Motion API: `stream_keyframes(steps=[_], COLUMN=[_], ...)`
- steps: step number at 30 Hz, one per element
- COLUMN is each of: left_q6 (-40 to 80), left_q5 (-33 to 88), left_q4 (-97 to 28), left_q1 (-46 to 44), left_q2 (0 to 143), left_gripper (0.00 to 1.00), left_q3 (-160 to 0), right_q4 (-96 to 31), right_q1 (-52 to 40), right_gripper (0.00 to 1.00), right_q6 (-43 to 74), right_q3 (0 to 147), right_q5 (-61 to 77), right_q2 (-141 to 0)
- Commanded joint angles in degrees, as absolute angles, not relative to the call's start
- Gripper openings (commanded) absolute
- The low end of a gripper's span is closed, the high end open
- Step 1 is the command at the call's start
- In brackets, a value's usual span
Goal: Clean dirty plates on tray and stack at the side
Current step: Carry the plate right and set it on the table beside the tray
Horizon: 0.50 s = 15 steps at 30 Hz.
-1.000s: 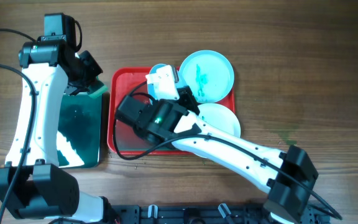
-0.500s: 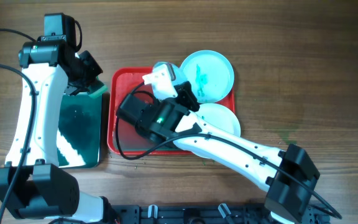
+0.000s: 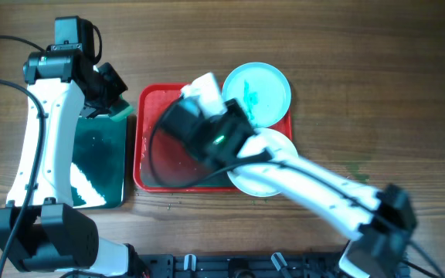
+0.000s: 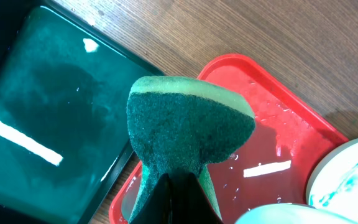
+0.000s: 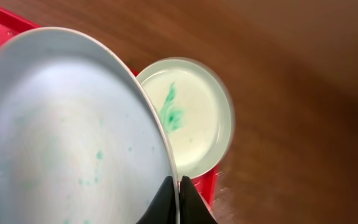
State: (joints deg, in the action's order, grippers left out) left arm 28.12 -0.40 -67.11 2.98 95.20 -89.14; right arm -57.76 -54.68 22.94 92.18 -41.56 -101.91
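My right gripper is going to set the pale plate down and let go of it on the bare wooden table (image 3: 341, 128) beside the red tray, just past the green smudge.
My right gripper (image 5: 178, 200) is shut on the rim of a pale plate (image 5: 67, 130) with small green speckles, held tilted over the red tray (image 3: 147, 147). A second plate (image 3: 257, 94) with a teal smear lies at the tray's far right corner and also shows in the right wrist view (image 5: 188, 115). Another pale plate (image 3: 273, 176) shows under my right arm at the tray's near right corner; I cannot tell if it is the held one. My left gripper (image 4: 182, 202) is shut on a green sponge (image 4: 188, 130) above the tray's left edge (image 4: 278, 143).
A black tray with a green wet inside (image 3: 95, 154) stands left of the red tray and shows in the left wrist view (image 4: 42, 93). Bare wooden table lies to the right of the red tray. The red tray's floor is wet.
My right arm has swung up and to the right with the plate and is blurred. The pale plate at the tray's near right looks larger. The left arm has not moved.
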Motion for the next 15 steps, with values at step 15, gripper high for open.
stream_keyframes(steps=[15], left_q6=[27.2], left_q5=[-1.2], left_q4=[-66.9], left_q1=[3.2], left_q2=[95.5], left_gripper=[0.04], left_q3=[-89.5], right_q4=[-63.2], right_q1=[11.9], right_gripper=[0.04], right_q6=[24.2], right_q3=[84.3], right_q5=[-3.0], right_q2=[-86.8])
